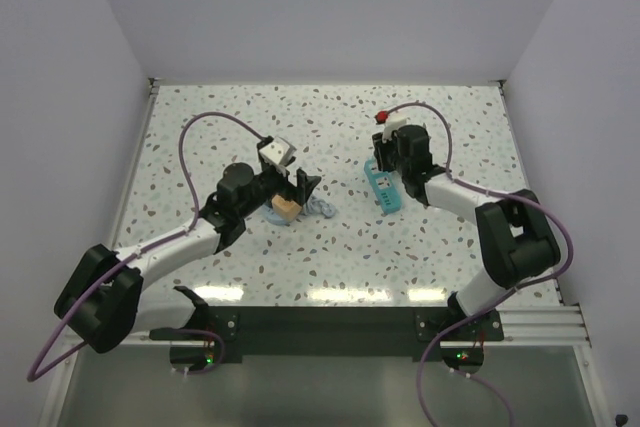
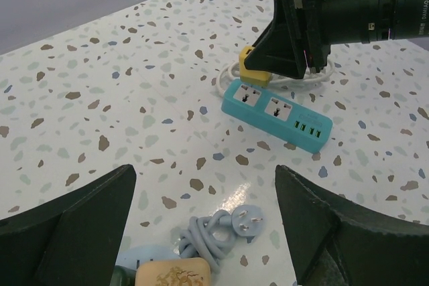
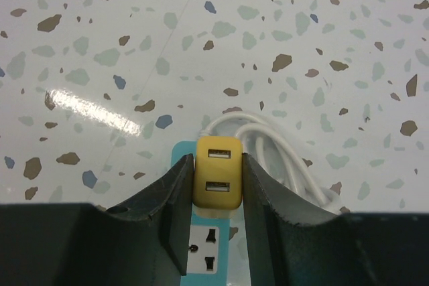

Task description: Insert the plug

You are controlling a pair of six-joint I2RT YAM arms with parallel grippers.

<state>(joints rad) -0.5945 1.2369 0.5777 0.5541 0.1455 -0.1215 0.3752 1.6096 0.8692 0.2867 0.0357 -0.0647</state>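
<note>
Next, my right gripper releases the yellow block, with the teal power strip under it, on the table (image 1: 352, 193) next to the coiled grey-blue cord. The block is now at the strip's far end.
The dark green plug shows only as a sliver (image 2: 118, 277) at the bottom edge of the left wrist view, beside the tan-orange cube (image 2: 175, 274) (image 1: 285, 207). My left gripper (image 2: 202, 182) (image 1: 303, 187) is open and empty above them. My right gripper (image 3: 216, 162) (image 1: 386, 159) is shut on the small yellow block (image 3: 216, 179) (image 2: 253, 68), held at the far end of the teal power strip (image 3: 204, 256) (image 2: 278, 112) (image 1: 383, 189). The block is not seated in a socket.
A grey-blue coiled cord with a round three-prong plug (image 2: 251, 222) (image 1: 320, 209) lies next to the tan cube. A white cable (image 3: 288, 159) (image 2: 298, 80) is coiled behind the strip. White walls enclose the speckled table (image 1: 330, 257).
</note>
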